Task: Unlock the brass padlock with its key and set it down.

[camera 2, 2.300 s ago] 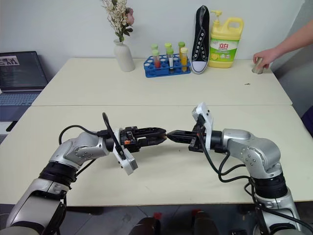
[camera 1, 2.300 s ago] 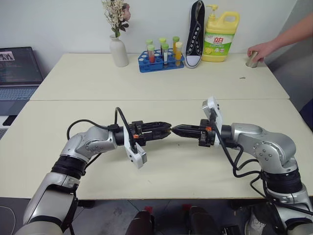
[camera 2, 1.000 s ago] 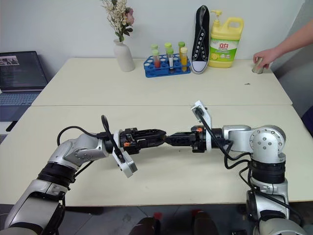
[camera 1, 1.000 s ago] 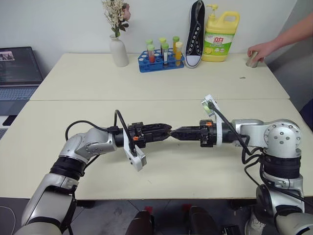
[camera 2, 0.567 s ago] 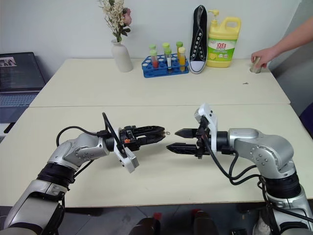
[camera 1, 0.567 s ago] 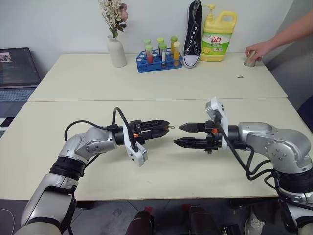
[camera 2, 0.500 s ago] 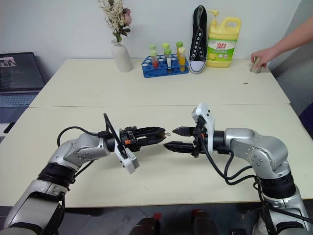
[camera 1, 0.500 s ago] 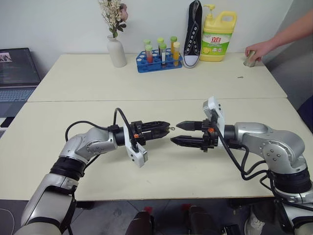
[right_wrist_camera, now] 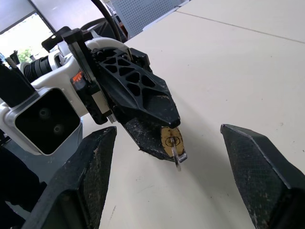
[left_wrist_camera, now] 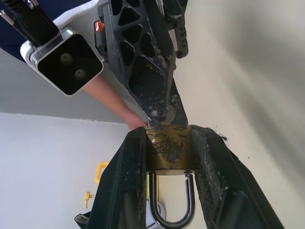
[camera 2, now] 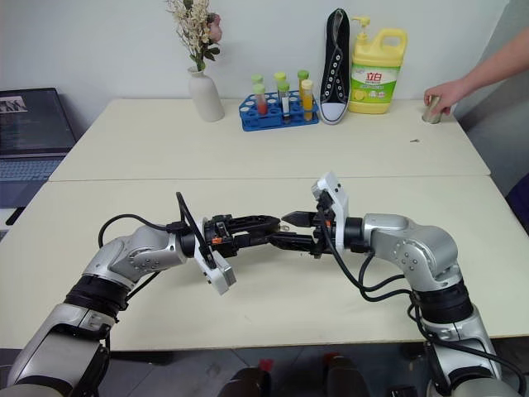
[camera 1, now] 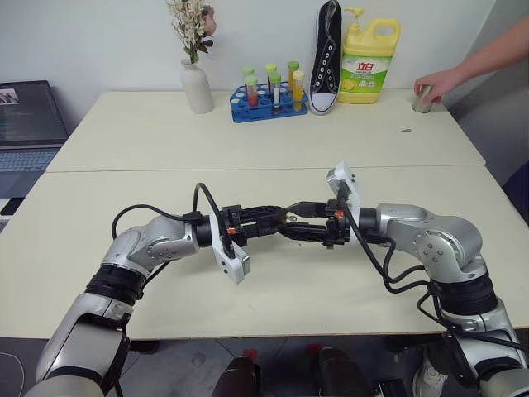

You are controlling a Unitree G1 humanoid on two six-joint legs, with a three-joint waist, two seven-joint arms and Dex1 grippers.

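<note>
The padlock's shackle points back between the left gripper's fingers, so the right gripper needs to take the padlock's key end (right_wrist_camera: 170, 138), which frees the left gripper to push the shackle.
The brass padlock (left_wrist_camera: 169, 149) is clamped between the black fingers of my left gripper (left_wrist_camera: 167, 138), its silver shackle (left_wrist_camera: 169, 202) pointing back toward the wrist. The key (right_wrist_camera: 177, 156) sticks out of the padlock's brass end (right_wrist_camera: 170, 139), past the left fingertips. My right gripper (camera 1: 284, 219) faces the left one above the near table, open. Its two fingers (right_wrist_camera: 259, 171) stand wide on either side of the key and the padlock's end and touch neither.
At the back of the far table (camera 1: 124, 132) stand a white vase (camera 1: 197, 85), a blue test-tube rack (camera 1: 269, 95), a black shoe (camera 1: 328, 54) and a yellow detergent bottle (camera 1: 367, 62). A person's hand (camera 1: 436, 83) rests at the back right. A laptop (camera 1: 29, 116) sits left.
My right gripper, shut at the left gripper's tip a second ago, drew back, opened, and has come in again with its fingers wide around the key end. The left gripper kept still.
</note>
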